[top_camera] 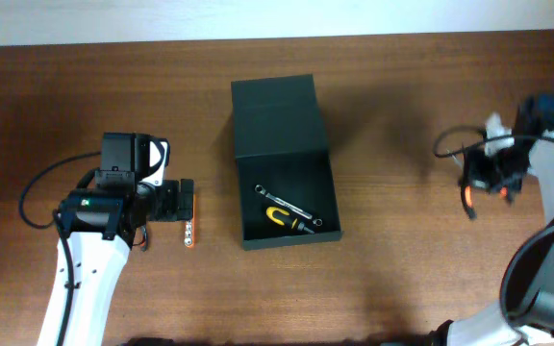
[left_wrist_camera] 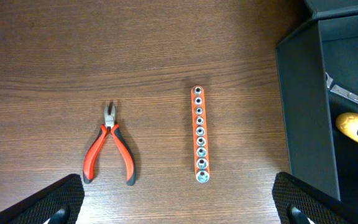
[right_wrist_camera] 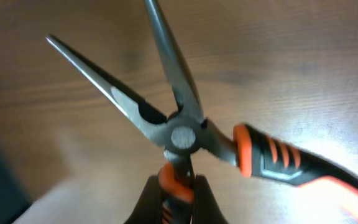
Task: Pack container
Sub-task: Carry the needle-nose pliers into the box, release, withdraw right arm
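Note:
Next, my right gripper puts the long-nose pliers down on top of the wrench inside the open container (top_camera: 284,198).
The dark green-black container (top_camera: 282,125) stands open mid-table, lid flap folded back; inside lie a wrench (top_camera: 291,204) and a yellow-handled tool (top_camera: 285,218). Its wall (left_wrist_camera: 303,106) shows at the right of the left wrist view. My left gripper (left_wrist_camera: 179,208) is open and empty above red-handled cutters (left_wrist_camera: 109,149) and an orange socket rail (left_wrist_camera: 199,134), also seen from overhead (top_camera: 189,216). My right gripper (right_wrist_camera: 178,199) is shut on one orange handle of long-nose pliers (right_wrist_camera: 179,134), whose jaws are spread, held above the table at far right (top_camera: 469,197).
Cables loop beside both arms (top_camera: 41,187). The wooden table's far edge runs along the top of the overhead view (top_camera: 402,38).

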Available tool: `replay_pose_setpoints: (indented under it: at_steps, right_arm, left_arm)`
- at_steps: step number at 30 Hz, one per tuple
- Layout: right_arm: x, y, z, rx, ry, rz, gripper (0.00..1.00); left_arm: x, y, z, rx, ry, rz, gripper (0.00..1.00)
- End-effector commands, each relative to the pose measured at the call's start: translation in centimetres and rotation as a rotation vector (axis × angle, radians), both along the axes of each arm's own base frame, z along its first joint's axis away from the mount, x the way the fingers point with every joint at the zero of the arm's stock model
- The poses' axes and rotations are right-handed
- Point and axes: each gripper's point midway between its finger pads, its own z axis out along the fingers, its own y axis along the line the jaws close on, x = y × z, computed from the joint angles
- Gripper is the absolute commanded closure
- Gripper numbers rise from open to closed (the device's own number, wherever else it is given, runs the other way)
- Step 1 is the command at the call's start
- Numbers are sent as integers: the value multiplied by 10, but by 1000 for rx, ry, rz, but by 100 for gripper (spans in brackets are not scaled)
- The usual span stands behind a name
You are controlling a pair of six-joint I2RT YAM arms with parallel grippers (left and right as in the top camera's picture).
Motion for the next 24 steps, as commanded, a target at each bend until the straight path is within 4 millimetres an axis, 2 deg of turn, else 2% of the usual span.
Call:
replay_pose_setpoints:
  at_steps: [1, 2, 4, 6, 7, 10, 12, 17, 20, 24]
  right_arm:
    - [37, 67, 109, -60, -296, 343, 96]
    - [39, 79, 121, -68, -323, 400, 96]
    - [39, 120, 149, -91, -391, 579, 96]
    - [34, 155, 165, -112, -429, 741, 96]
    - [24, 195, 173, -117, -465, 927, 96]
    - [-1, 259, 166, -141, -478, 1222, 96]
    - [-14, 287, 152, -150, -447, 1339, 96]
    - [-28, 325, 113, -119, -341, 1452, 96]
    - [-30, 335, 84, -103, -255, 1481, 96]
    - [-26, 339, 51, -83, -165, 1488, 96]
  left_arm:
    - [3, 1, 6, 6, -17, 8, 1]
    - [3, 1, 6, 6, -17, 8, 1]
    - [3, 1, 6, 6, -18, 8, 1]
    - [4, 1, 7, 5, -24, 9, 1]
    - [3, 1, 9, 5, -31, 9, 1]
    - [2, 3, 15, 4, -52, 14, 1]
    - [1, 8, 20, -1, -71, 40, 1]
    - [-4, 28, 33, -1, -118, 110, 1]
    - [-11, 44, 39, -2, -137, 165, 1]
    - [-17, 51, 37, -2, -118, 195, 1]
